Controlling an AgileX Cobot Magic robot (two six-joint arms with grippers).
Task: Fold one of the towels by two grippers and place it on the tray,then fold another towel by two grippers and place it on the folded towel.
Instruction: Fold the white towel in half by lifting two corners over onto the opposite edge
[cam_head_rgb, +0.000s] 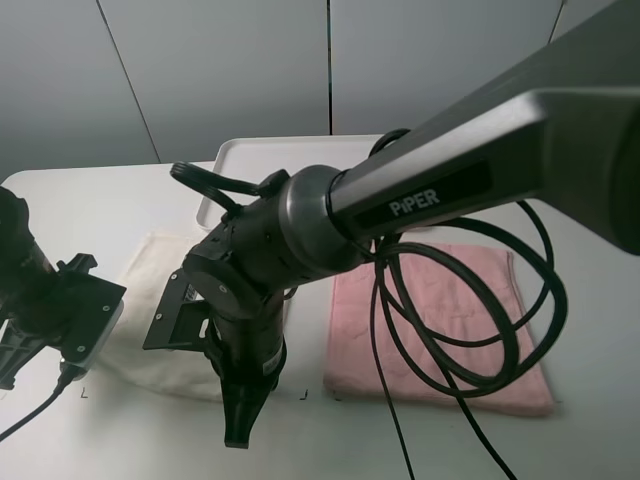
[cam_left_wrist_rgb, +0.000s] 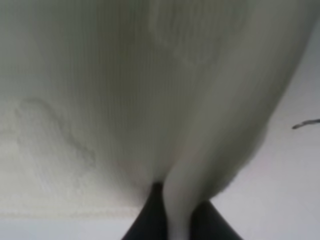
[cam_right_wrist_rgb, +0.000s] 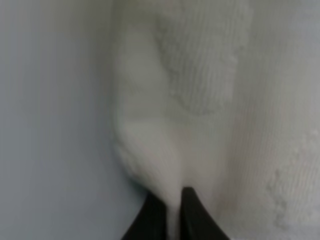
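Next, I will carry the cream towel's near corner over with my right gripper and release it just inside its far corner on the pink towel's side (cam_head_rgb: 284, 255). The cream towel's near edge is already lifted off the table and still has to be brought over to the far edge.
A cream towel (cam_head_rgb: 158, 268) lies on the table at the left with its near edge lifted, and a pink towel (cam_head_rgb: 452, 292) lies flat at the right. A white tray (cam_head_rgb: 250, 158) stands behind them. My left gripper (cam_head_rgb: 88, 342) is at the cream towel's near left corner, and in the left wrist view (cam_left_wrist_rgb: 177, 220) it is shut on a pinched fold of the towel (cam_left_wrist_rgb: 125, 100). My right gripper (cam_head_rgb: 240, 425) points down at the towel's near right corner, and in the right wrist view (cam_right_wrist_rgb: 172, 216) it is shut on a fold of the towel (cam_right_wrist_rgb: 200, 75).
The right arm (cam_head_rgb: 400, 190) crosses the exterior view close to the camera and hides part of the tray and the cream towel. Its black cables (cam_head_rgb: 520, 340) hang in loops over the pink towel. A grey wall stands behind the table.
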